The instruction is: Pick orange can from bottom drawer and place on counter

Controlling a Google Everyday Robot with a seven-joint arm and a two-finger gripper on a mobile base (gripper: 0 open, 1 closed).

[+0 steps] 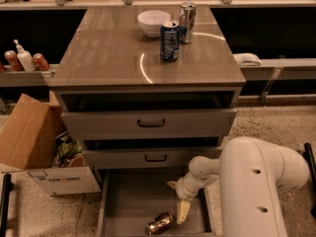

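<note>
The orange can lies in the open bottom drawer, and next my gripper should move to the orange can's middle (pixel 160 222) and close there, across its body.
The orange can (pixel 159 223) lies on its side on the grey floor of the open bottom drawer (pixel 128 201), near its front edge. My gripper (pixel 178 200) hangs inside the drawer, just right of and above the can. Its pale fingers are spread apart, one (pixel 182 212) pointing down right beside the can, the other (pixel 172 185) sticking out to the left; it holds nothing. The counter (pixel 108 53) is the glossy grey-brown top of the cabinet, above the two upper drawers.
On the counter stand a dark blue can (pixel 169 41), a taller silver can (pixel 186 16) and a white bowl (pixel 153 22). A cardboard box (pixel 34 147) sits left of the cabinet. A pale shelf at left holds red cans (pixel 40 61). My white arm (pixel 252 181) fills the lower right.
</note>
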